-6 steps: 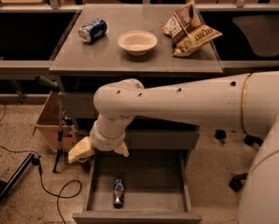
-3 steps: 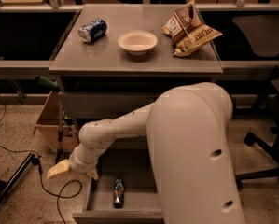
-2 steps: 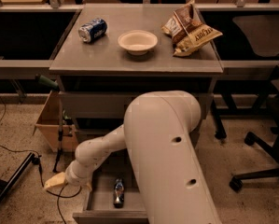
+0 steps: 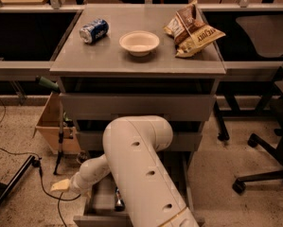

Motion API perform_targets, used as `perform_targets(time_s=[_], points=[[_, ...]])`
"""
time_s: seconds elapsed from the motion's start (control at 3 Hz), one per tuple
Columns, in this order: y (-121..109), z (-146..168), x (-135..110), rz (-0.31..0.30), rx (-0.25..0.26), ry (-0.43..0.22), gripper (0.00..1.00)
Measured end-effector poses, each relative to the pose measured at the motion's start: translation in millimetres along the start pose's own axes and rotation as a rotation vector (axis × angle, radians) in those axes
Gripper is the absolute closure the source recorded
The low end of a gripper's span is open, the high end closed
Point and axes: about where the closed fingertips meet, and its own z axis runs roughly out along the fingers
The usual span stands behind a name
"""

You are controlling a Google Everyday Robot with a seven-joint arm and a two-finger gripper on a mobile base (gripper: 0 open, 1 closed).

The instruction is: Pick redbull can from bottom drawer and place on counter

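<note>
I move my gripper into the open bottom drawer next and close it on the body of the redbull can point(image 4: 119, 199).
The redbull can point(image 4: 118, 200) lies in the open bottom drawer point(image 4: 99, 203), a slim can with only its lower part showing beside my arm. My white arm point(image 4: 141, 174) rises from the lower edge and covers most of the drawer. My gripper point(image 4: 59, 185), cream-coloured, hangs low to the left of the drawer, outside it and near the floor, well apart from the can. The grey counter point(image 4: 136, 63) is the cabinet top above.
On the counter lie a wider blue soda can point(image 4: 93, 30) on its side, a cream bowl point(image 4: 139, 42) and chip bags point(image 4: 193, 28). A cardboard box point(image 4: 52, 126) stands left of the cabinet. A black stand leg point(image 4: 13, 186) and cable are at the left, office chairs point(image 4: 269, 169) at the right.
My arm has swung down and to the left. The gripper went from above the drawer to low on its left side. The can has not moved.
</note>
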Motion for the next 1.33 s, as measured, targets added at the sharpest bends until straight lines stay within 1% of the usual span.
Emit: perform_targets(time_s=[0.33,0.67,1.0,1.33], points=[[-0.1,0.0,0.0,0.0,0.0,0.0,0.0],[-16.3,-9.9,-8.8,0.022,0.031,-0.023,0.0],[-60.0,-21.1,-16.5,0.103,0.076,-0.046,0.0],[-110.0,-26.0,-21.1,0.194,0.11,-0.061,0.0]])
